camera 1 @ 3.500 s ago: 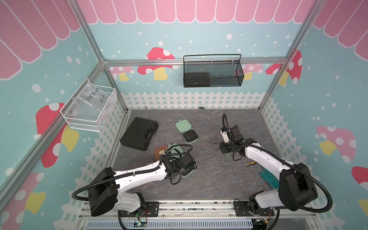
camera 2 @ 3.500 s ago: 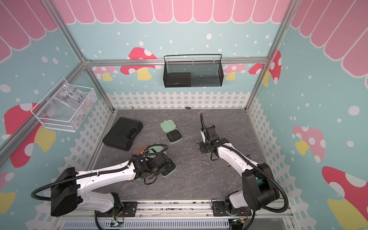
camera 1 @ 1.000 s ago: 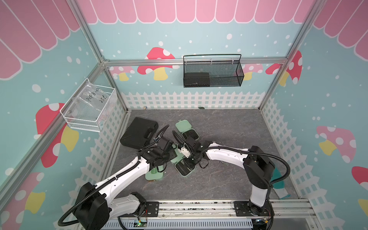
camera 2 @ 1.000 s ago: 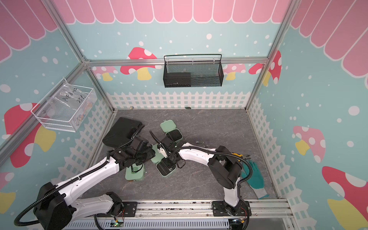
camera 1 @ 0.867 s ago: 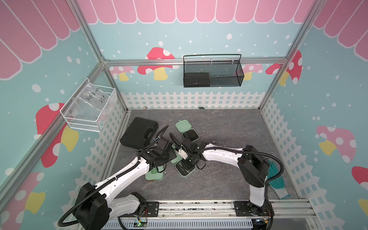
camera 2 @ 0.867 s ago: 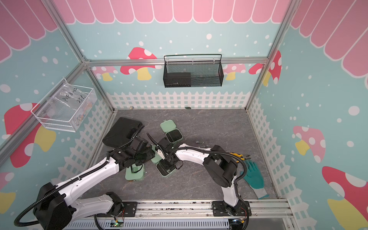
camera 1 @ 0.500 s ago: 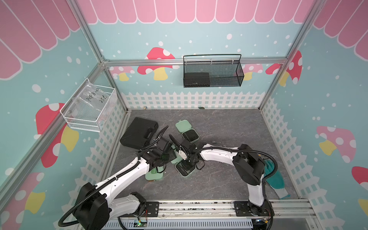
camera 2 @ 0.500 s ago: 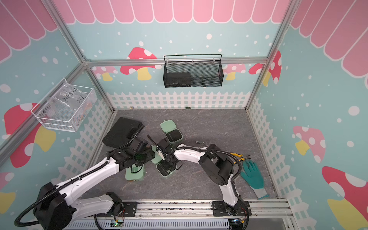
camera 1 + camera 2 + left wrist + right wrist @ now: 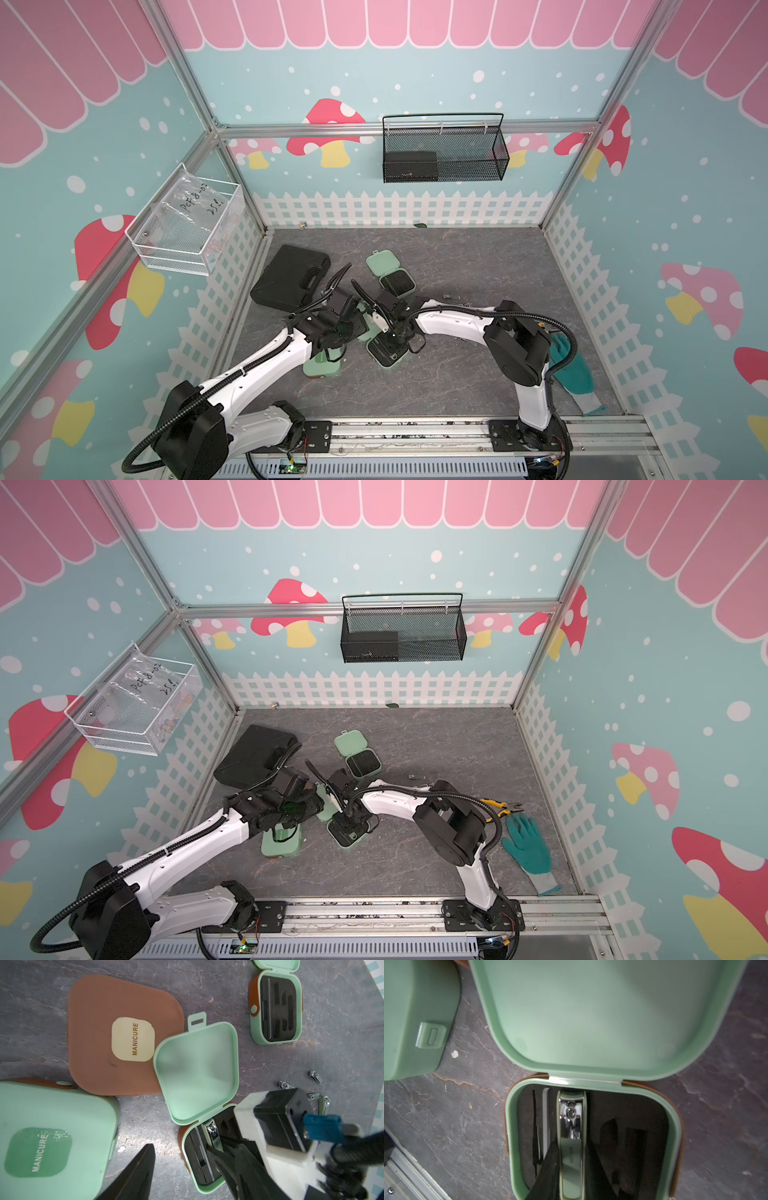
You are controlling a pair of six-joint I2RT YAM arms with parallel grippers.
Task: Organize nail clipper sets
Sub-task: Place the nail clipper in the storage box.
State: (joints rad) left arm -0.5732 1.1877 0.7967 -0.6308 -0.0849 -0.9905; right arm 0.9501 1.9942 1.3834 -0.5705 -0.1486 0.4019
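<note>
The robot's right gripper will release the mint-handled nail clipper, now held down in the open case, in the black insert's slot (image 9: 386, 349) (image 9: 578, 1154) next to the slim grey file.
An open mint case (image 9: 591, 1012) lies in the middle of the floor, lid flat, black insert (image 9: 643, 1118) showing. My right gripper (image 9: 572, 1142) is shut on a mint-handled nail clipper (image 9: 572, 1157), held down in that insert. In both top views it hangs over this case (image 9: 384, 358) (image 9: 349, 836). My left gripper (image 9: 179, 1148) hovers open beside the same case's base (image 9: 199, 1178), holding nothing. A closed mint case (image 9: 52, 1136) and a closed brown case (image 9: 124, 1036) lie next to it. Another open mint case (image 9: 390, 274) sits farther back. Loose silver clippers (image 9: 313, 1077) lie on the floor.
A large black case with a handle (image 9: 291, 276) lies at the back left. A teal glove (image 9: 528, 845) and yellow-handled pliers (image 9: 498, 806) lie at the right. A black wire basket (image 9: 442, 153) and a white wire basket (image 9: 187, 226) hang on the walls.
The right arm's elbow has swung left while its gripper moved left and down to the open case with the clipper. The left arm has moved a little.
</note>
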